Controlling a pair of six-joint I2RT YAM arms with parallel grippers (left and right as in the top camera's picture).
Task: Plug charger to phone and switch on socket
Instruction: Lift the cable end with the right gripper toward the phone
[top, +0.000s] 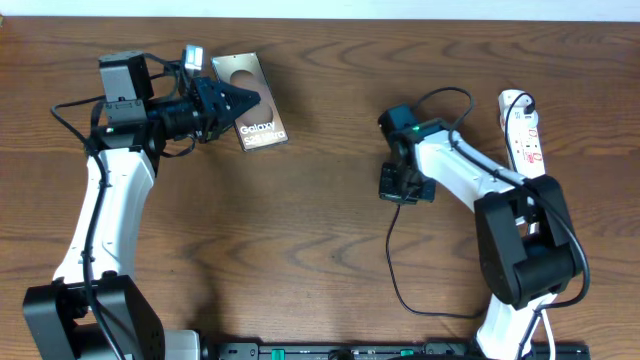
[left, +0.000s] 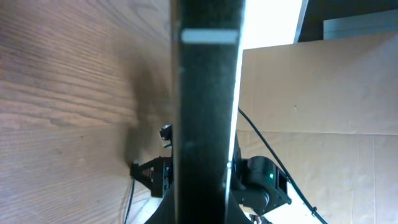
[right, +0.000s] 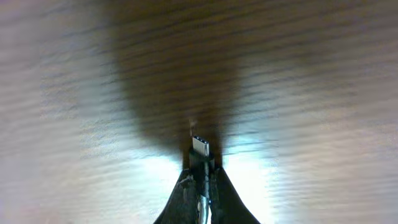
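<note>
I can see only the plug's tip sticking out past my right gripper's fingers, so I need to open them and grip the plug closer to its cable (top: 398, 209) before I bring it to the phone.
The phone (top: 262, 133), a brown slab with white "Galaxy" lettering, is at the back left, gripped at its near side by my left gripper (top: 238, 103), which is shut on it. In the left wrist view the phone (left: 208, 93) appears edge-on as a dark upright bar. My right gripper (top: 400, 187) is mid-table, shut on the charger's plug tip (right: 200, 147), which sticks out between the fingers (right: 202, 180) just above the wood. The charger's black cable (top: 392, 262) trails toward the front. The socket (top: 526, 135), a white power strip, lies at the far right.
The wooden table (top: 320, 230) fills the view. Black cable loops lie near the right arm (top: 455, 95) and at the front (top: 430, 313). The right arm also shows in the left wrist view (left: 261, 183), with cardboard panels (left: 323, 93) beyond the table.
</note>
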